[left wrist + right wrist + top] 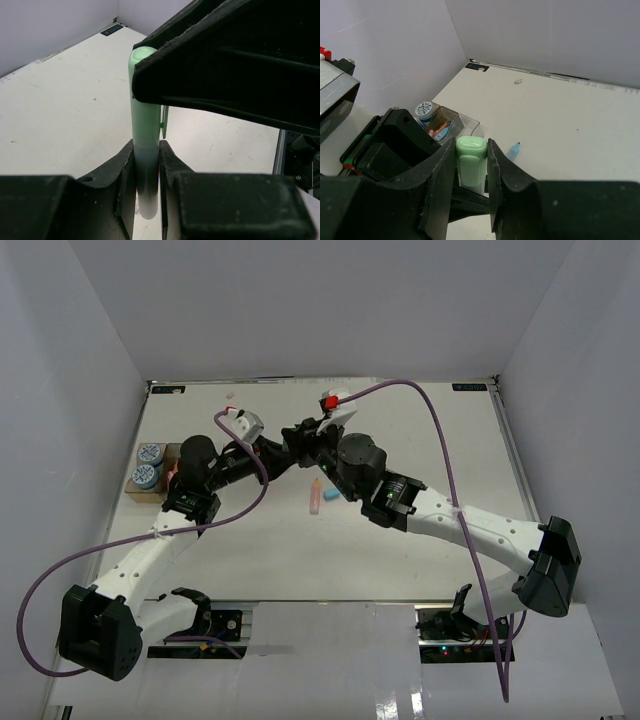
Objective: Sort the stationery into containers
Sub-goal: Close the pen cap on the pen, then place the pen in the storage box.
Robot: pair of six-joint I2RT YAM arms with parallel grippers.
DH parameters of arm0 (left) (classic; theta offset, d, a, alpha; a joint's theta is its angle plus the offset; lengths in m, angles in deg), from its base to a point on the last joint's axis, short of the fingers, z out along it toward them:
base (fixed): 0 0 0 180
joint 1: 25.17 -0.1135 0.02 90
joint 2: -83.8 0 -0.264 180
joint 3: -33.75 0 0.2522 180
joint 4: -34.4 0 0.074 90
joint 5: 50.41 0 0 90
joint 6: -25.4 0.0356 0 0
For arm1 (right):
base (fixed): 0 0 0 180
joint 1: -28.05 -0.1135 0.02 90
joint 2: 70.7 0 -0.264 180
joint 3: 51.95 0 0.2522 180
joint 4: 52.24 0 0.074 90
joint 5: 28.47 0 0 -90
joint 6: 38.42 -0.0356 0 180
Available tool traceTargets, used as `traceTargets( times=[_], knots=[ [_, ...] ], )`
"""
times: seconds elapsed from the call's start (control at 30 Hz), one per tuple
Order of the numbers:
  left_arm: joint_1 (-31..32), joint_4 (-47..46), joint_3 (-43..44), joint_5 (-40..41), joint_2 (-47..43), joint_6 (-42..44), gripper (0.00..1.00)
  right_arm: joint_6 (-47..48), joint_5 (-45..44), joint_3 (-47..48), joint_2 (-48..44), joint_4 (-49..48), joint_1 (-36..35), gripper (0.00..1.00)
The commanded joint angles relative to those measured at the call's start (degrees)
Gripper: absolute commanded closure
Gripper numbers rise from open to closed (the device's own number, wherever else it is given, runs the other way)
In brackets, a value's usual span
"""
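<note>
Next, my left gripper releases the mint-green highlighter, now held by both grippers above the table, inside the clear bin [206, 481], close to the tan bin with the rolls.
A mint-green pen [145, 110] is held by both grippers above the table. My left gripper [146, 152] is shut on its white lower end. My right gripper [471, 152] is shut on its green clipped cap [471, 150]; one of its fingers [225, 65] crosses the left wrist view. In the top view the two grippers, left [283, 447] and right [305, 435], meet at mid-table. The bins stand at the left: a tan one [135, 491] holds two blue-and-white rolls [149, 454] and pastel pens, and a clear one [465, 121] is empty [437, 131].
A pink piece [315, 498] and a blue piece [331, 493] lie on the table under the right arm. Another blue piece [513, 150], a pen near the clear bin, shows in the right wrist view. Grey walls close in the table on three sides.
</note>
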State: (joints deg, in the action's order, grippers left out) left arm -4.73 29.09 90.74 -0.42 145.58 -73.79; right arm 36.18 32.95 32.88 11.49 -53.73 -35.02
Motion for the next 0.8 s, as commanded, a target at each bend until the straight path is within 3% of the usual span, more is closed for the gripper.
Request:
traceTargets(
  times=[0.0,0.07,0.1,0.27,0.43,0.67,0.77],
  knots=[
    [-0.41,-12.95,8.46,3.45,-2.19,1.54,1.00,-0.78,6.79,-3.49,3.68,23.68,-3.11,0.80],
    [-0.41,-9.43,7.76,2.48,-2.36,2.16,1.00,0.45,5.65,-2.17,2.63,23.59,-3.03,0.71],
    [-0.41,-6.45,5.93,1.96,-2.63,2.25,1.00,0.89,4.42,-0.68,2.19,23.59,-2.94,0.59],
    [-0.41,2.79,-0.76,6.77,-5.70,3.56,1.00,3.09,1.25,2.32,-5.00,23.42,-1.54,0.25],
    [-0.41,9.57,-3.32,17.04,-7.02,3.65,1.00,5.29,-0.16,0.57,-12.48,24.38,-0.57,0.05],
    [-2.69,26.96,2.74,33.30,-0.36,4.18,1.00,7.39,-2.27,-7.06,-22.15,26.93,0.14,0.10],
    [-9.27,33.64,5.55,33.42,4.39,3.31,1.00,7.49,-1.75,-10.59,-24.09,26.85,0.58,0.10]
  ],
)
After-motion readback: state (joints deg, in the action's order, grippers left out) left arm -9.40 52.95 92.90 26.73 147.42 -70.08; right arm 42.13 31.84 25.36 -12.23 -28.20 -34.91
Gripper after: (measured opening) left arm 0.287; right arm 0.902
